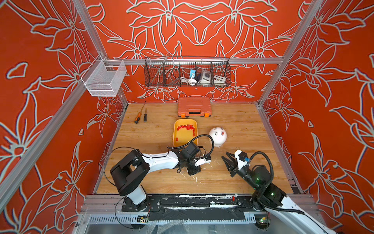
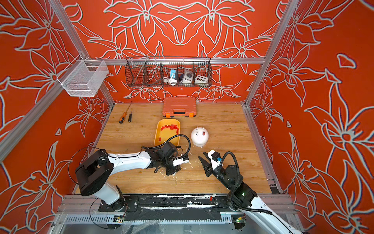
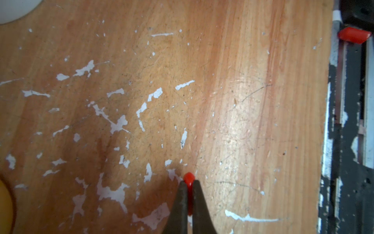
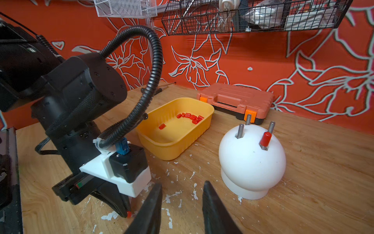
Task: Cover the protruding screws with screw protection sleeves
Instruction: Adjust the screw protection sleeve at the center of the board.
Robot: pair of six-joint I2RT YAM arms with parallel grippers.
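Note:
Only a short tip of the red sleeve sticks out of my left gripper, so next I open and take the sleeve nearer its other end (image 3: 190,211).
A white dome (image 4: 251,160) stands right of the yellow tray (image 4: 168,150). Three of its protruding screws (image 4: 240,130) are bare; a red sleeve (image 4: 265,138) covers one near stud. Several loose screw protection sleeves (image 1: 187,127) lie in the tray (image 1: 174,133). My left gripper (image 3: 188,182) points down at the wood in front of the tray, shut on one red sleeve (image 3: 189,176), whose tip sticks out past the fingertips. My right gripper (image 4: 182,184) hovers open and empty in front of the dome (image 1: 217,136), just right of the left gripper (image 4: 126,212).
A stray red sleeve (image 3: 354,35) lies on the black rail at the table's front edge. An orange tool case (image 1: 194,109) sits at the back, with two screwdrivers (image 1: 139,115) back left. A black wire basket (image 1: 187,73) and a white mesh basket (image 1: 104,78) hang on the frame.

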